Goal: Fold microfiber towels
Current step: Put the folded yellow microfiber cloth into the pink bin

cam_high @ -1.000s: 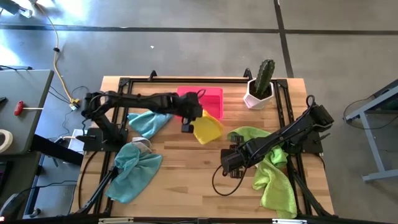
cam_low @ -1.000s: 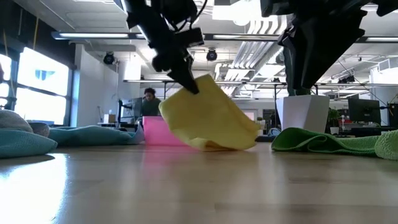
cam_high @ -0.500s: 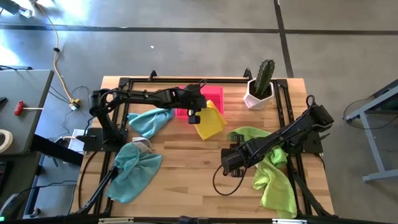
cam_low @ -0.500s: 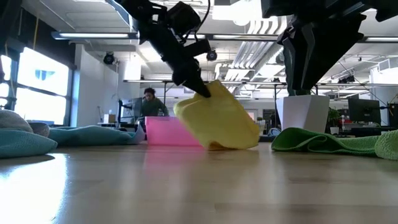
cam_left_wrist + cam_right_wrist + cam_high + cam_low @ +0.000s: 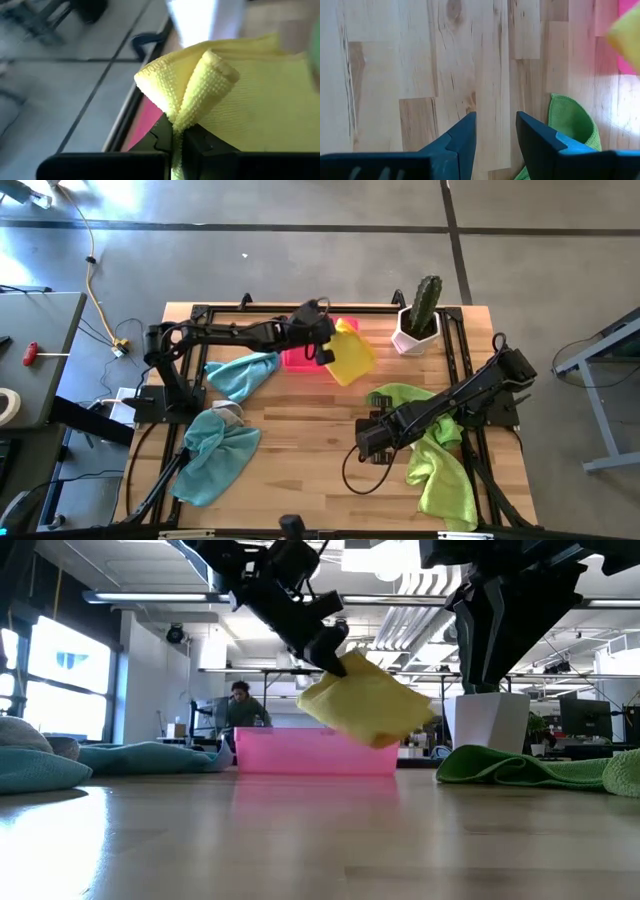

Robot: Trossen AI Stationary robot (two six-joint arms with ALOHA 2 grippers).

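Observation:
The yellow towel, which hangs above the tray now, will be let go by my left gripper in the pink tray (image 5: pixel 319 343), toward the tray's end by the teal towel.
My left gripper (image 5: pixel 327 350) is shut on a yellow microfiber towel (image 5: pixel 352 355), which hangs in the air at the far middle of the table, over the right end of the pink tray (image 5: pixel 300 358). In the low view the towel (image 5: pixel 370 710) hangs above the tray (image 5: pixel 315 752). My right gripper (image 5: pixel 368 442) stands open above bare wood right of the middle, nothing between its fingers. A lime green towel (image 5: pixel 440 460) lies crumpled under the right arm. Two teal towels (image 5: pixel 240 375) (image 5: pixel 215 450) lie on the left. My left gripper pinches a bunched fold of the yellow towel (image 5: pixel 182 117) between its two fingers, several layers gathered together. The fingers come from the table's left, slanting a little downward. The towel is lifted clear of table and tray and hangs beyond and below the fingertips.
A cactus in a white pot (image 5: pixel 418 320) stands at the far right, close to the hanging towel. Black frame rails (image 5: pixel 250 308) run along the table's edges. Bare wood (image 5: pixel 300 450) lies in the near middle.
My left gripper has gone toward the table's far right and a little up, tipping nearer to level, still shut on the yellow towel. The towel's lower end, which lay on the wood, has been lifted clear and now hangs over the pink tray.

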